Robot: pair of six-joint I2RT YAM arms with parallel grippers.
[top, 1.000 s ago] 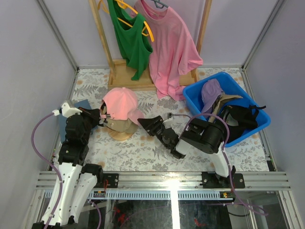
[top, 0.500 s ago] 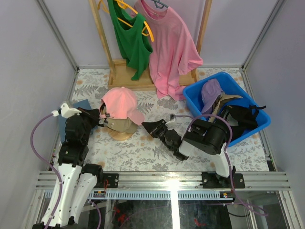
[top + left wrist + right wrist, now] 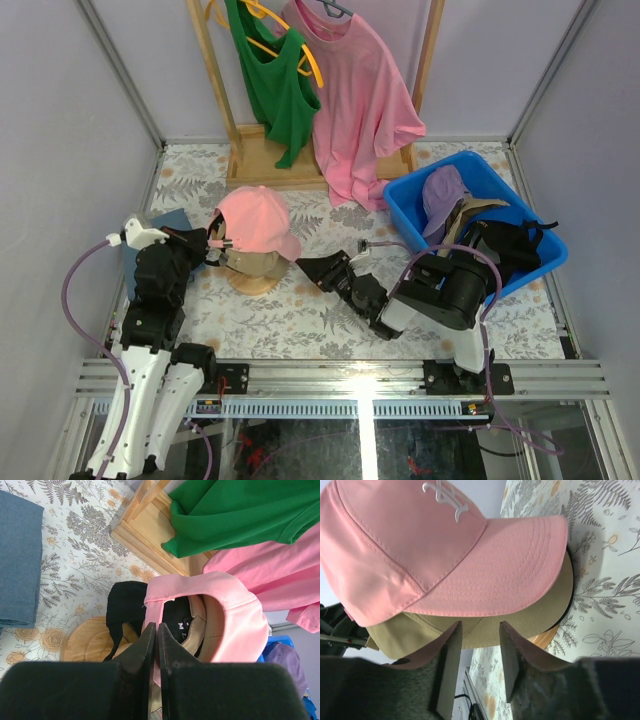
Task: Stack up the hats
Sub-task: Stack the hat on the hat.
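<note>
The pink hat's brim sits crooked over the tan hat's brim, so my right gripper will take the front edge of the pink hat [image 3: 297,251] and ease it back.
A pink hat [image 3: 254,217] sits on a tan hat [image 3: 250,264] on the round wooden stand [image 3: 256,284]. In the left wrist view a black hat [image 3: 125,597] shows under them. My left gripper [image 3: 212,246] is at the left of the stack, shut on the rear band of the pink hat [image 3: 220,605], with pink fabric between its fingers [image 3: 148,641]. My right gripper [image 3: 306,268] stands open just in front of the brims and holds nothing. In the right wrist view it [image 3: 479,627] faces the tan brim [image 3: 520,620] below the pink hat [image 3: 420,545].
A blue bin [image 3: 415,187] at the right holds a lavender hat [image 3: 440,194], a tan hat [image 3: 474,211] and a black hat [image 3: 512,252]. A wooden rack [image 3: 262,158] at the back carries a green tank top [image 3: 275,85] and a pink T-shirt [image 3: 355,105]. Blue-grey fabric [image 3: 165,221] lies at the left.
The right arm's body has shifted to the right while its gripper stays near the brims, its jaws narrower than before. The left gripper keeps its hold on the pink hat.
</note>
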